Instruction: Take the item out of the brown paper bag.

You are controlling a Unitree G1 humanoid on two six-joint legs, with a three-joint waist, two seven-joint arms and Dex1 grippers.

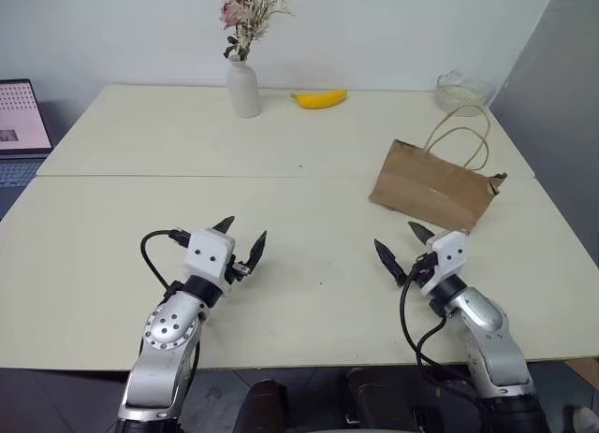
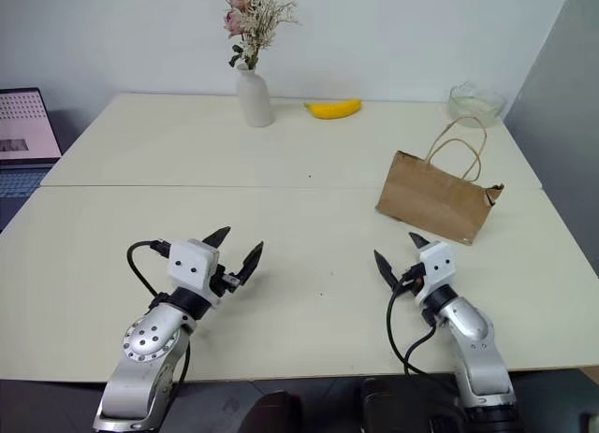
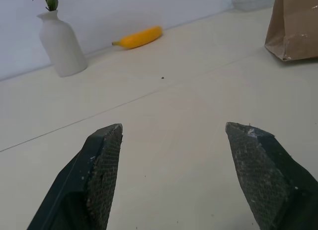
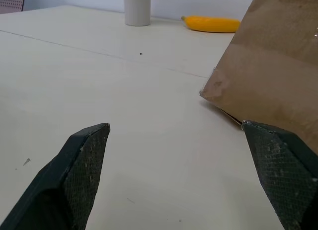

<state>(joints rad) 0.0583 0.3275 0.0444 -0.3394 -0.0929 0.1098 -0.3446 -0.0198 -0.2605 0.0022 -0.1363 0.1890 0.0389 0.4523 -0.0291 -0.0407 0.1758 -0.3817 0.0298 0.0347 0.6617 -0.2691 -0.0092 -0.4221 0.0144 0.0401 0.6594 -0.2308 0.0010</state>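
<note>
My right gripper needs to grab the twine handles (image 1: 487, 140) of the brown paper bag on their side farthest from the white vase.
The brown paper bag (image 1: 432, 184) stands on the right half of the cream table (image 1: 281, 227), creased, its two twine loop handles rising above its top. The item is hidden from view. My right gripper (image 1: 405, 245) hovers open just in front of the bag, a short way from its near side, nothing between its fingers; the bag's lower corner (image 4: 268, 81) looms close in the right wrist view. My left gripper (image 1: 243, 237) is open over the left-centre of the table, empty, far from the bag (image 3: 295, 26).
A white vase (image 1: 244, 87) with dried flowers and a yellow banana (image 1: 319, 98) stand at the table's far edge. A clear glass bowl (image 1: 463, 89) sits at the far right corner. A laptop (image 1: 21, 124) is off the table's left side.
</note>
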